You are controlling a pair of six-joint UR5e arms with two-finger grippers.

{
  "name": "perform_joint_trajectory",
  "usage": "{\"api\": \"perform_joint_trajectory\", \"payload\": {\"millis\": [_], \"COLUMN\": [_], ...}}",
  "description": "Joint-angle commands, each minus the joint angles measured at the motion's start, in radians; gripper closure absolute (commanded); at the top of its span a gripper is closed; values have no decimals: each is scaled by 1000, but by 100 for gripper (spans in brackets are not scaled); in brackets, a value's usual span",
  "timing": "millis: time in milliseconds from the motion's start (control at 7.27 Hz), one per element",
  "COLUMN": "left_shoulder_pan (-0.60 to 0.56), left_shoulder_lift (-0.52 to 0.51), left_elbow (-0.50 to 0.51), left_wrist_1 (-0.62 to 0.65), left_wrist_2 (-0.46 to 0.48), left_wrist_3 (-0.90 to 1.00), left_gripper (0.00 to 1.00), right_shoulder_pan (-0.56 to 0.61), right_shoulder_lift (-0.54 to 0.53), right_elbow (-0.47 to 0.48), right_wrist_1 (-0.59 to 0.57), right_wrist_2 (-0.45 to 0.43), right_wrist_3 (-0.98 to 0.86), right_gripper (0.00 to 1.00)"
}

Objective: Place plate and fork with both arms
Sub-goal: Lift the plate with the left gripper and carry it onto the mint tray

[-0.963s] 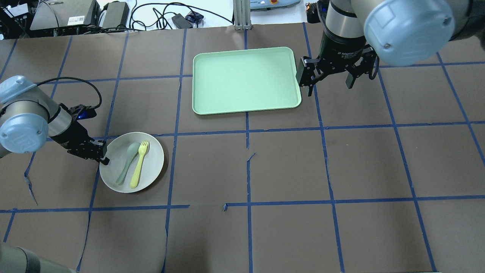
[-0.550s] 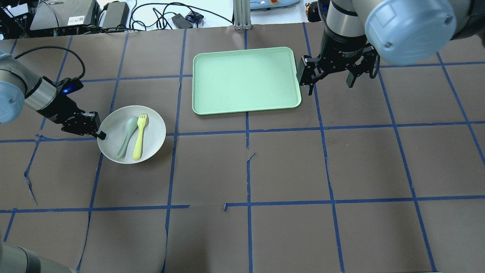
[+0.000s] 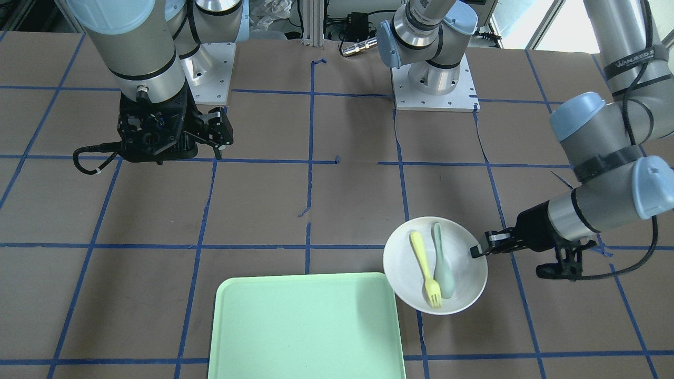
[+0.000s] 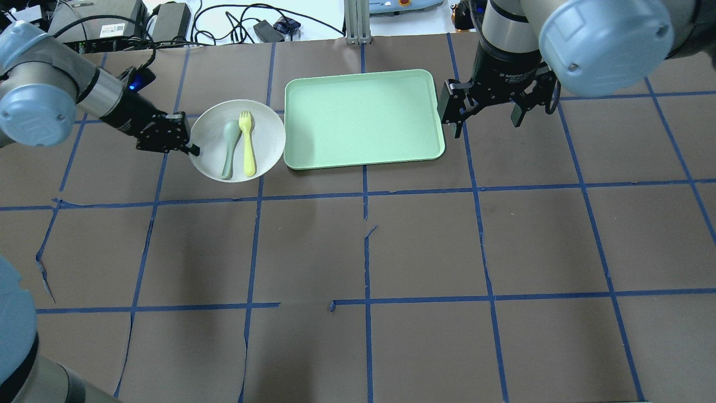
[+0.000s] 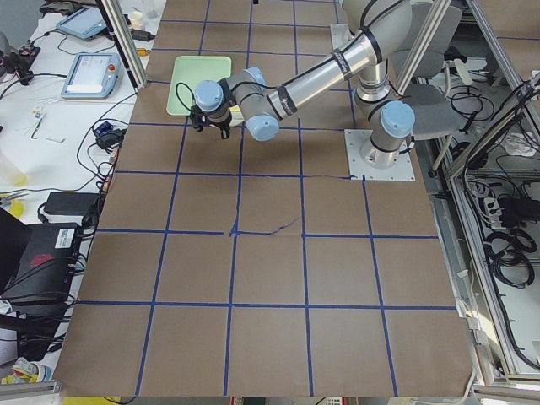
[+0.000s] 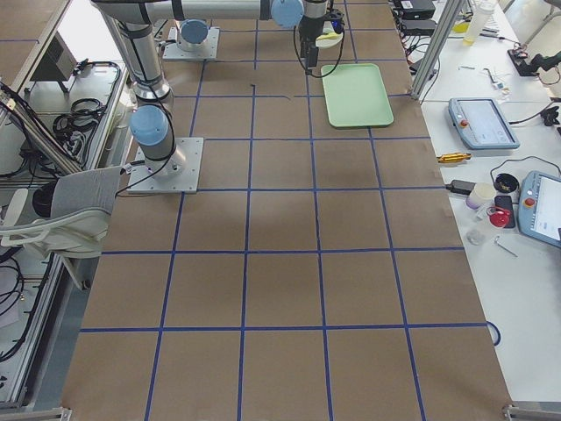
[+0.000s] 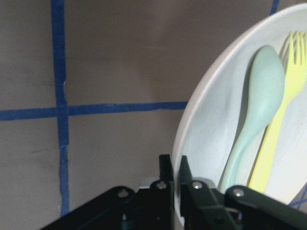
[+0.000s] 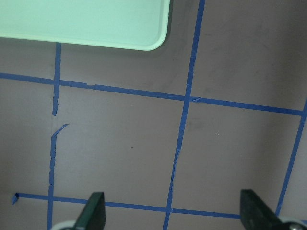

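The robot's left gripper will release the off-white plate inside the mint-green tray (image 3: pixel 307 328), halfway along the side that faces the arm bases.
The off-white plate (image 4: pixel 263 131) is held above the table just left of the mint-green tray (image 4: pixel 363 117), with the pale-yellow fork (image 4: pixel 246 144) and a grey-green spoon (image 4: pixel 229 148) lying in it. My left gripper (image 4: pixel 193 149) is shut on the plate's left rim; the left wrist view shows the plate (image 7: pixel 211 120) pinched between the jaws, with the fork (image 7: pixel 278 124) on it. In the front view the plate (image 3: pixel 463 276) sits beside the tray (image 3: pixel 305 326), gripped by my left gripper (image 3: pixel 475 252). My right gripper (image 4: pixel 485 120) hangs open and empty right of the tray.
Brown table cover with a blue tape grid. Cables and power supplies (image 4: pixel 168 22) lie beyond the far edge. The tray's corner (image 8: pixel 120 28) shows in the right wrist view, above bare table.
My left gripper has carried the plate, with fork and spoon on it, away from me and to the right, up beside the tray. My right arm has barely moved.
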Motion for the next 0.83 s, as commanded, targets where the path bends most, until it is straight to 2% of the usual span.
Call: {"api": "perform_joint_trajectory", "payload": {"millis": [0,138,275,688], "left_shoulder_pan": [-161,-213,-261,-310], "left_shoulder_lift": [-140,-207,-267,-346], "left_elbow": [131,191,214,216], "left_wrist_1": [82,120,163,256], "left_wrist_2": [-57,-107,-109,-104], "left_wrist_3": [-166,-234,-244,-276], "left_gripper": [100,100,100,100], "right_shoulder_pan": [2,2,2,3], "right_shoulder_lift": [0,0,0,2], "right_elbow": [3,3,5,5], "right_wrist_1": [-11,-11,-11,-13], "right_wrist_2": [3,3,6,10], "right_wrist_3": [8,6,6,8], "right_gripper": [0,0,0,0]}}
